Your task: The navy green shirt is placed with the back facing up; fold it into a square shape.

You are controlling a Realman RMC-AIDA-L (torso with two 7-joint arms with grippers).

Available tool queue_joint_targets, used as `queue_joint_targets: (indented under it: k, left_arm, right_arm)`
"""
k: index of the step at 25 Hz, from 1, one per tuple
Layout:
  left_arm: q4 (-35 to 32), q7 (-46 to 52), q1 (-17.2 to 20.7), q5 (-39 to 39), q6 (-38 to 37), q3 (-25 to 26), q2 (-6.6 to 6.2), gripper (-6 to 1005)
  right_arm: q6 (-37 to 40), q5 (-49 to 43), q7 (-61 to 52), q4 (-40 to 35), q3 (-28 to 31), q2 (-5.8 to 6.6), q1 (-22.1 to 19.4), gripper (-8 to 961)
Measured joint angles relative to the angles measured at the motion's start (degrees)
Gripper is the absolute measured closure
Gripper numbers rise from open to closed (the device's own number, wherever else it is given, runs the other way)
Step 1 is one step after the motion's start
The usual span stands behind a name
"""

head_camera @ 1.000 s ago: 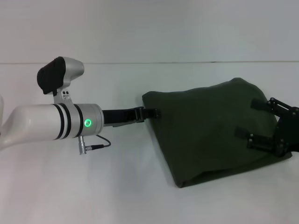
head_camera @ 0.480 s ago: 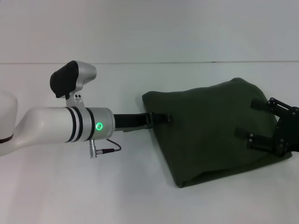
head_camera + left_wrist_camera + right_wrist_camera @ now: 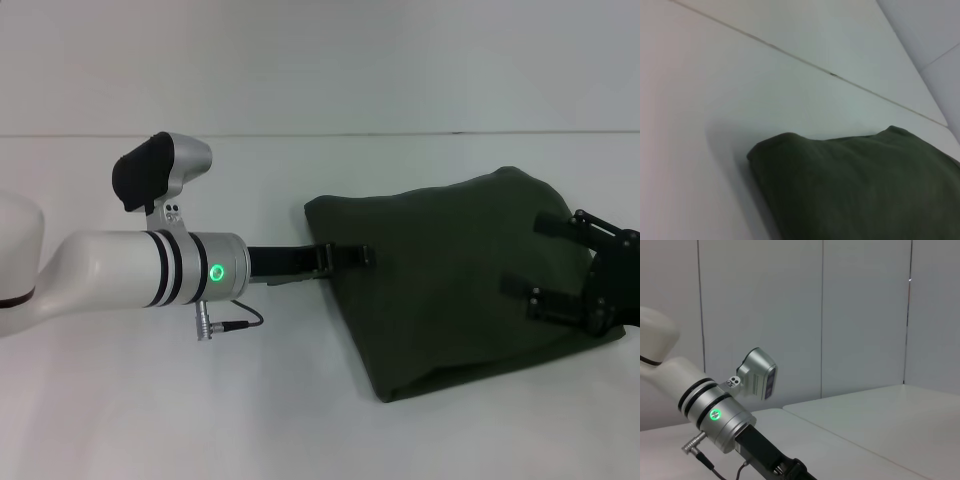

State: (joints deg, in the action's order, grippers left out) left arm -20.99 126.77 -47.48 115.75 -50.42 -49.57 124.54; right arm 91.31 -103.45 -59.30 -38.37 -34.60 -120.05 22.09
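The folded shirt is slanted, with one end under my right gripper. My left gripper will grab the shirt's opposite edge [image 3: 341,288] and pull it toward the middle of the table.
The dark green shirt [image 3: 460,280] lies folded into a rough four-sided bundle on the right half of the white table, and its back left corner shows in the lower part of the left wrist view [image 3: 855,195]. My left gripper [image 3: 352,256] reaches in low from the left, its tip over the shirt's left edge. At the shirt's right edge my right gripper [image 3: 537,257] is open, its two black fingers [image 3: 520,289] spread wide and hovering above the cloth. The right wrist view shows only the left arm [image 3: 715,415], the table and the walls.
The white table [image 3: 200,420] stretches bare to the left and front of the shirt. Its back edge [image 3: 300,134] meets a pale wall. The left arm's white forearm [image 3: 120,275] with its cable plug hangs over the table's left middle.
The left arm has slid to the right, carrying its gripper from the shirt's left corner to a little over the cloth. The right gripper and the shirt have stayed put.
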Motion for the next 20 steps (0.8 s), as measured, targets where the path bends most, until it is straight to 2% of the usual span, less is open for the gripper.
queue_joint_targets:
  k: [20]
  left_arm:
    - [0.5, -0.1, -0.5, 0.0, 0.8, -1.2, -0.01, 162]
  right_arm:
    - [0.1, 0.0, -0.8, -0.1, 0.0, 0.00, 0.5, 34]
